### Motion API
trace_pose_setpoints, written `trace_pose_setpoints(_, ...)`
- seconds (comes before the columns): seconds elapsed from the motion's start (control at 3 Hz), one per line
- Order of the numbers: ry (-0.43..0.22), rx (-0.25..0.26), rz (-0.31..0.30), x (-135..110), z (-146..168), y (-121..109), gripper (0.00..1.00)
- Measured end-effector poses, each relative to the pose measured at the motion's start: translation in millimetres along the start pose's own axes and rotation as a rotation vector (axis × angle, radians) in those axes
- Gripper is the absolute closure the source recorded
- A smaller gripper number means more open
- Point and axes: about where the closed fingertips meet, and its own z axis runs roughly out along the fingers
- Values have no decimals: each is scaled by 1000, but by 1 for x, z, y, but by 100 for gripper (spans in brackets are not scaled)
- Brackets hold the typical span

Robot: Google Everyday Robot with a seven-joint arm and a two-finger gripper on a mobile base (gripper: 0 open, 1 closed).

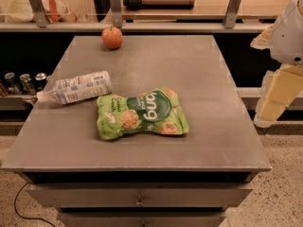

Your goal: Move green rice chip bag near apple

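Observation:
Next, I move my gripper next to the green rice chip bag's middle (141,113), by its dark green round logo, and close it there.
The green rice chip bag (142,113) lies flat on the grey table top (208,79), near the middle and slightly toward the front, with its dark green round logo facing up. The apple (112,37), small and red-orange with a short stem, sits at the table's far edge, left of centre, well apart from the bag. My gripper (273,100) hangs off the table's right side, on the end of the white arm (289,32), level with the bag and holding nothing.
A clear plastic bottle (75,90) with a white label lies on its side just left of the bag, at the table's left edge. Several cans (21,82) stand on a lower shelf at left. A railing and counter (189,25) run behind the table.

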Motion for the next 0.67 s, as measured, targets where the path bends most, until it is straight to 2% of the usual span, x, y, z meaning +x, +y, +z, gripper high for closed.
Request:
trace_pose_setpoints(0.33, -2, 12, -2, -2, -3, 1, 0)
trace_pose_setpoints(0.67, -49, -35, -78, -43, 19, 2, 0)
